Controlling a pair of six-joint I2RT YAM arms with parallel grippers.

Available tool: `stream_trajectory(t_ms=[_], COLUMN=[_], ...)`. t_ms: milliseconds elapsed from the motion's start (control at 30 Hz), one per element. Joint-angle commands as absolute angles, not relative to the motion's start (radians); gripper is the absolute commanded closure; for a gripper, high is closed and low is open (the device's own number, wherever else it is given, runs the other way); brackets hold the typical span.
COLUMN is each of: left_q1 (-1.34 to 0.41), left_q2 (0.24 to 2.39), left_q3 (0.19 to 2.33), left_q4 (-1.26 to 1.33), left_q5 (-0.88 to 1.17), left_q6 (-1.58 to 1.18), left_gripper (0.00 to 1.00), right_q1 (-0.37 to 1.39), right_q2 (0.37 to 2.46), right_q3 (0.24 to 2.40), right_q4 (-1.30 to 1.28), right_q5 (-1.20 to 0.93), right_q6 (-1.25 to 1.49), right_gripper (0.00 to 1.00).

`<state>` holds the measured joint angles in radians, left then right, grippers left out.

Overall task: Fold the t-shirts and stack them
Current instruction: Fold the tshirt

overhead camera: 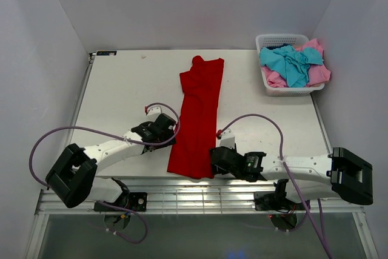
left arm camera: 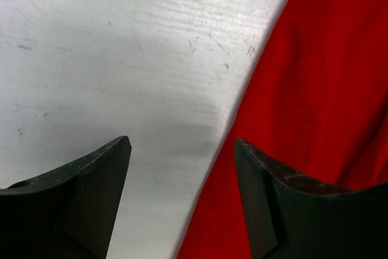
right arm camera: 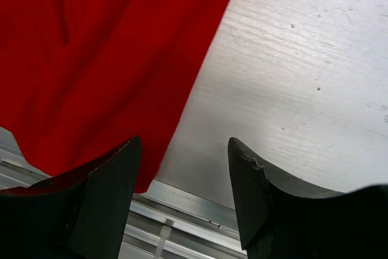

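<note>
My left gripper needs to grip the red t-shirt next at the near corner [overhead camera: 170, 170], across the folded t-shirt's end from my right gripper.
The red t-shirt [overhead camera: 197, 119] lies folded into a long narrow strip down the middle of the table, its near end at the front edge. My left gripper [overhead camera: 170, 127] stands open at the strip's left edge [left arm camera: 303, 89], one finger over bare table, the other over red cloth, gripping nothing. My right gripper [overhead camera: 214, 157] stands open at the strip's near right corner [right arm camera: 91, 59], with nothing between its fingers [right arm camera: 254, 186]. The turquoise-blue t-shirt [overhead camera: 291, 63] and the pink t-shirt [overhead camera: 317, 72] lie crumpled together in the basket.
A white lattice basket [overhead camera: 276, 40] stands at the table's back right corner. The table's metal front rail [right arm camera: 182, 210] runs just below the right gripper. White walls close in the left, back and right sides.
</note>
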<state>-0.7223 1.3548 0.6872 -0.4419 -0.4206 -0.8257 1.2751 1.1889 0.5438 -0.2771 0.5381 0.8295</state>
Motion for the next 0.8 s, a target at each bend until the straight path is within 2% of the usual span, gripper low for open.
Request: stream_trajectory(t_ms=[0, 133, 400, 767], left_q1=[-0.739, -0.758, -0.839, -0.992], left_q2=[1.257, 1.171, 1.057, 1.014], left_q3=[0.657, 0.583, 0.450, 0.345], left_q4=[-0.483, -0.466, -0.436, -0.434], left_q5=[-0.379, -0.292, -0.152, -0.155], left_q6=[-0.893, -0.934, -1.020, -1.144], left_gripper=[0.21, 0.21, 0.21, 0.22], right_q1=[1.270, 1.270, 1.295, 1.330], right_q2=[1.218, 1.265, 1.286, 1.296], right_q3=[0.540, 0.517, 0.522, 0.540], right_q4=[-0.147, -0.066, -0.104, -0.163], right_q5=[0.488, 0.434, 0.426, 0.456], right_q6=[0.828, 0.838, 0.891, 0.930], right_gripper=[0.35, 0.35, 0.37, 0.37])
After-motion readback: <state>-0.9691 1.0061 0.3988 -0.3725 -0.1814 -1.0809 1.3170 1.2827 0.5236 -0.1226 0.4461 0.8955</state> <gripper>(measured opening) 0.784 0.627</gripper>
